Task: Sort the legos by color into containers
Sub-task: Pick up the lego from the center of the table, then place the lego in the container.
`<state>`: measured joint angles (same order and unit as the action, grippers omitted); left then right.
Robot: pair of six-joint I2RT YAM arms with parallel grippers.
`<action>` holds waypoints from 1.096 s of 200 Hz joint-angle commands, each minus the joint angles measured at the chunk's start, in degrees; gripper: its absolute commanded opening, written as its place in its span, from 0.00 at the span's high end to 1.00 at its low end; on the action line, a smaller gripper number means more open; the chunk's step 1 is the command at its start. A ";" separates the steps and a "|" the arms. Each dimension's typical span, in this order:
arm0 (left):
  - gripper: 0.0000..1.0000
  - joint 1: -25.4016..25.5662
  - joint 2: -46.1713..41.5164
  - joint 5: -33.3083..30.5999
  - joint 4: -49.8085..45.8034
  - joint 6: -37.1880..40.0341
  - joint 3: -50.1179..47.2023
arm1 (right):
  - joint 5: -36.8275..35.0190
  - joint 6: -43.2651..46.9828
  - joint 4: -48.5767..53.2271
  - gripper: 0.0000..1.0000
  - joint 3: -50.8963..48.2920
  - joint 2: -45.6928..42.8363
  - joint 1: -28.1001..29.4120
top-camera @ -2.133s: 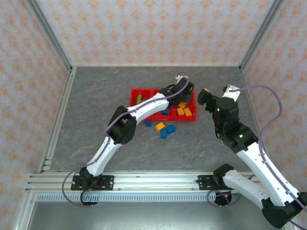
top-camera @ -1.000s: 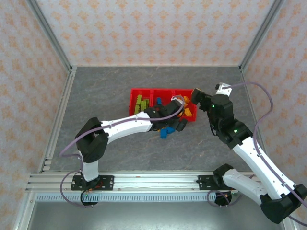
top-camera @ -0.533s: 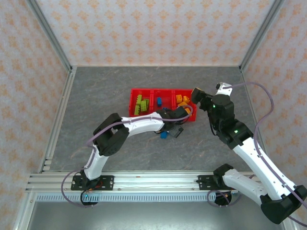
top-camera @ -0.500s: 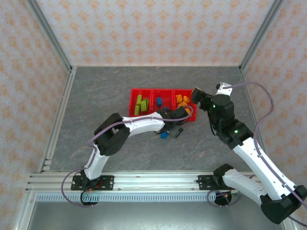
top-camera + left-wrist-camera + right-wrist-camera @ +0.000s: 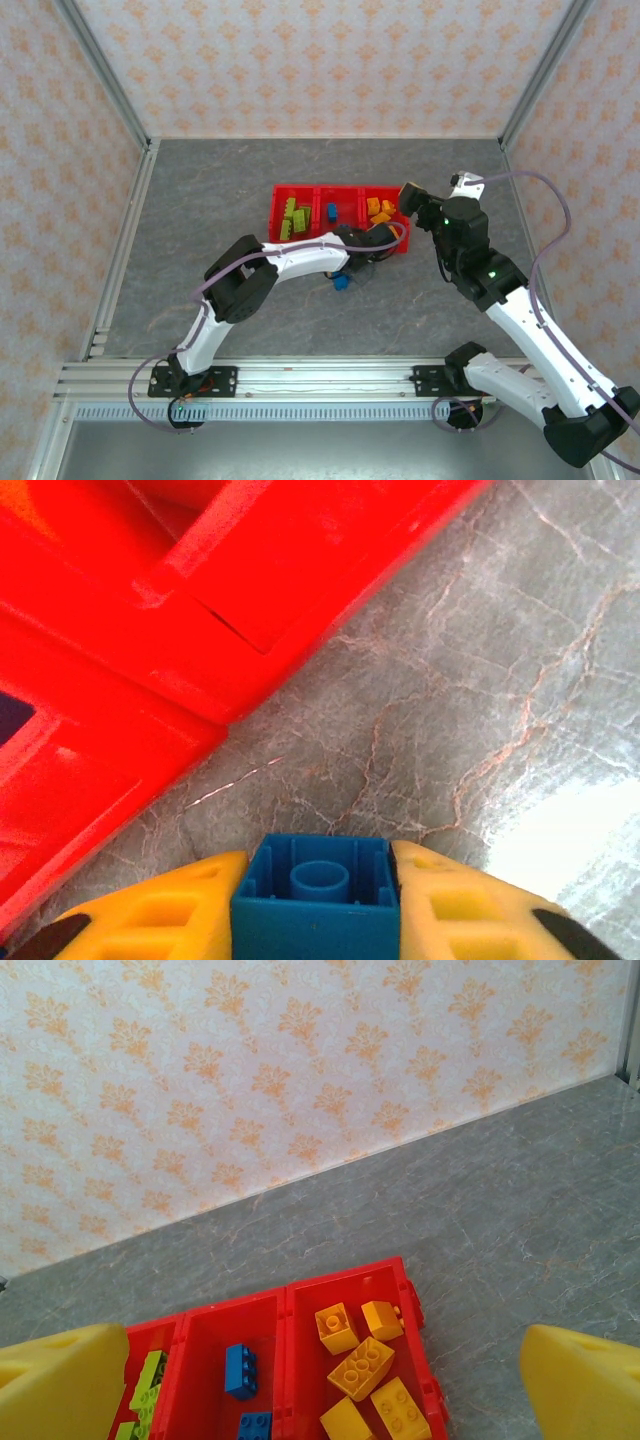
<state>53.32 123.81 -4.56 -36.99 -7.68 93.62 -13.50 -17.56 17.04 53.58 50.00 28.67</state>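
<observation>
I am going to release the blue lego from my left gripper in the middle bin (image 5: pixel 345 213), next to the blue lego toward the back side of the bin.
The red tray of three bins (image 5: pixel 300 190) lies mid-table. Its left bin holds lime green legos (image 5: pixel 290 218), its middle bin blue legos (image 5: pixel 240 1370), and its right bin orange-yellow legos (image 5: pixel 365 1368). My left gripper (image 5: pixel 320 875) is low over the table just in front of the tray's front wall (image 5: pixel 150 650). It is shut on a blue lego (image 5: pixel 318 905) whose hollow underside faces the camera. From above, the left gripper (image 5: pixel 363 260) sits beside a loose blue lego (image 5: pixel 341 283) on the table. My right gripper (image 5: pixel 407 194) hangs open and empty at the tray's right end.
The grey stone-patterned tabletop (image 5: pixel 220 200) is walled by patterned panels with metal frame posts (image 5: pixel 105 75) at the corners. The left arm (image 5: pixel 300 255) stretches across the table in front of the tray.
The left gripper has left the right bin, dropped to the table in front of the tray, and now holds a blue lego. The right arm shifted slightly left, then stayed still.
</observation>
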 commanded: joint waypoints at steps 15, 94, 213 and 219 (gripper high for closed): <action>0.75 0.10 -1.29 -2.74 -2.65 -1.97 -0.33 | -1.20 0.19 -1.22 0.00 0.65 -0.33 -0.22; 0.81 -8.34 -17.41 -6.99 8.97 -13.32 -4.91 | -1.58 0.42 -1.18 0.00 -0.12 -0.82 -0.21; 0.81 -14.74 -3.79 -1.88 20.47 -25.07 4.54 | -3.50 2.26 -0.55 0.00 -1.38 -1.97 -0.26; 0.81 -14.80 -2.85 -2.03 20.56 -25.03 5.03 | -3.69 2.40 -0.51 0.00 -1.40 -2.05 -0.24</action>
<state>38.63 118.67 -7.46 -18.59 -30.65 95.26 -14.68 -16.49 17.04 52.69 49.19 28.67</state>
